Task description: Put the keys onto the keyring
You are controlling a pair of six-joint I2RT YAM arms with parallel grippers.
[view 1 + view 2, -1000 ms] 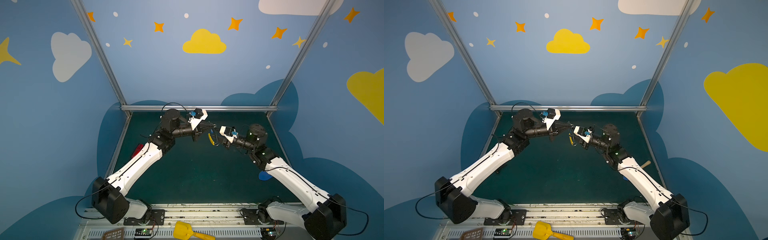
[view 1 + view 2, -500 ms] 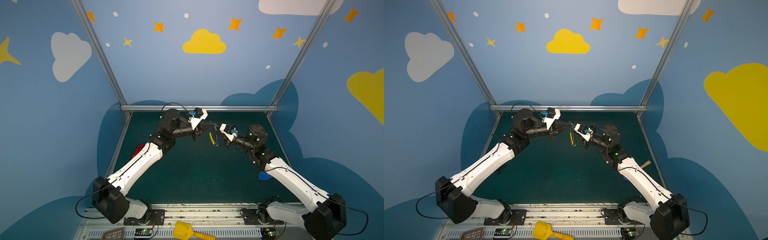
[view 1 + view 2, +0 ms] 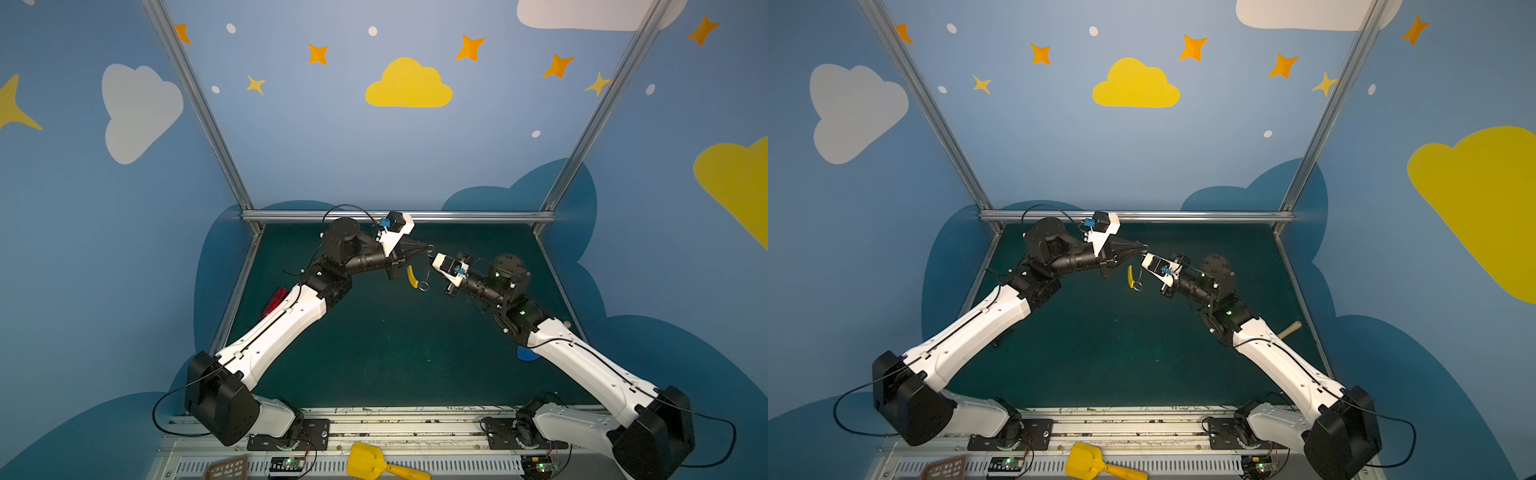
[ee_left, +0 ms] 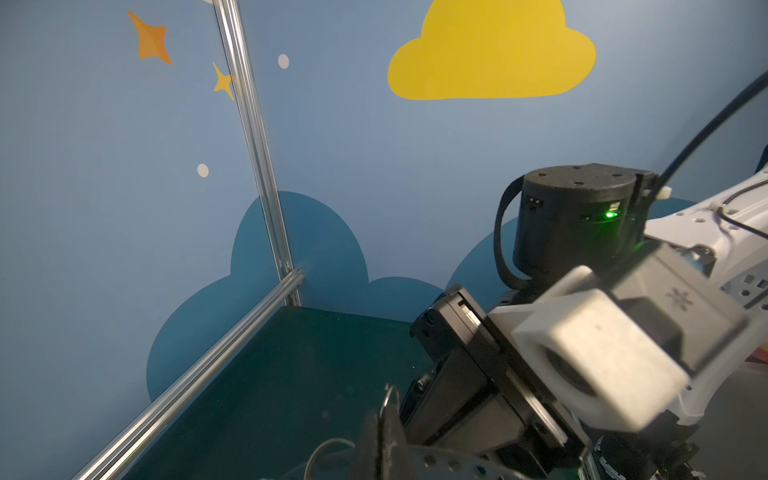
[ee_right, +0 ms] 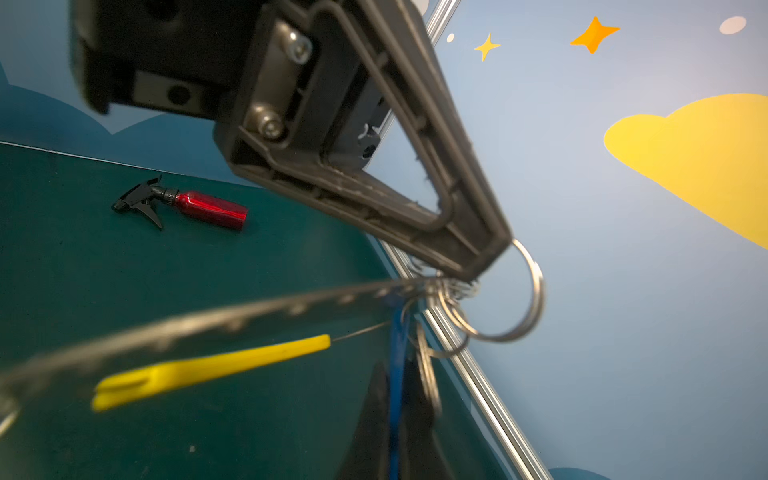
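Observation:
The blue tag below the small metal loop is all my right gripper holds, so it should open, come level and take the loop [image 5: 457, 310] next to the fingers of my left gripper.
My left gripper [image 4: 384, 415] is shut on the small metal loop [image 5: 528, 291] of the keyring, held up above the green mat. The keyring's grey studded hoop [image 5: 232, 320] and yellow arc [image 5: 208, 370] hang below it, and the arc also shows in both top views [image 3: 412, 276] [image 3: 1130, 276]. My right gripper [image 5: 395, 374] faces the left one tip to tip and is shut on the blue tag [image 5: 397, 332] of the keys. The tag reaches up to the hoop beside the loop. A metal strip [image 5: 428, 374] lies along one finger. In both top views the right wrist camera hides part of the keys.
A red spray bottle [image 5: 199, 210] lies on the mat near the left wall [image 3: 274, 301]. A yellow toy shovel [image 3: 374, 465] rests on the front rail. A blue object [image 3: 527, 354] and a wooden handle [image 3: 1289, 329] sit beside the right arm. An aluminium frame bar [image 3: 395, 216] runs along the back.
My right gripper has closed from partly open onto the blue tag and edged slightly toward the left gripper's tip. The hanging hoop has swung a little. The left arm has held still.

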